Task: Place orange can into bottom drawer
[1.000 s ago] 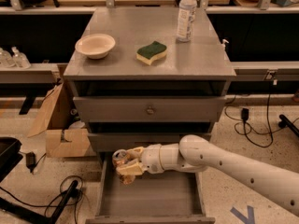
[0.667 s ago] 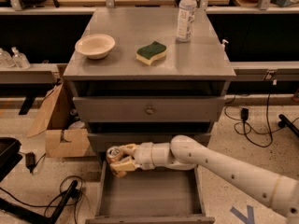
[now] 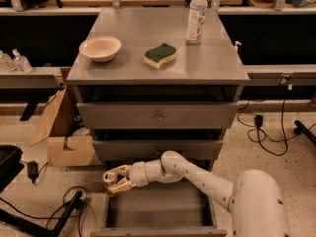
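The orange can will go down from my gripper onto the bottom drawer's inside point(image 3: 134, 188) toward the cardboard box side.
The orange can point(image 3: 109, 177) is held in my gripper point(image 3: 116, 179), tilted, its silver top facing up and left. It hangs over the back left corner of the bottom drawer point(image 3: 158, 212), which is pulled out, a deep grey tray. My white arm point(image 3: 212, 181) reaches in from the lower right, across the drawer. The gripper is shut on the can, one finger above it and one below.
The grey cabinet top point(image 3: 207, 63) holds a beige bowl point(image 3: 100, 48), a green and yellow sponge point(image 3: 160, 56) and a clear water bottle point(image 3: 197, 15). Two upper drawers with knobs point(image 3: 158, 116) are closed. A cardboard box point(image 3: 64, 137) and cables point(image 3: 69, 206) lie left of the drawer.
My gripper has carried the can leftward, from over the drawer's back part to its back left corner.
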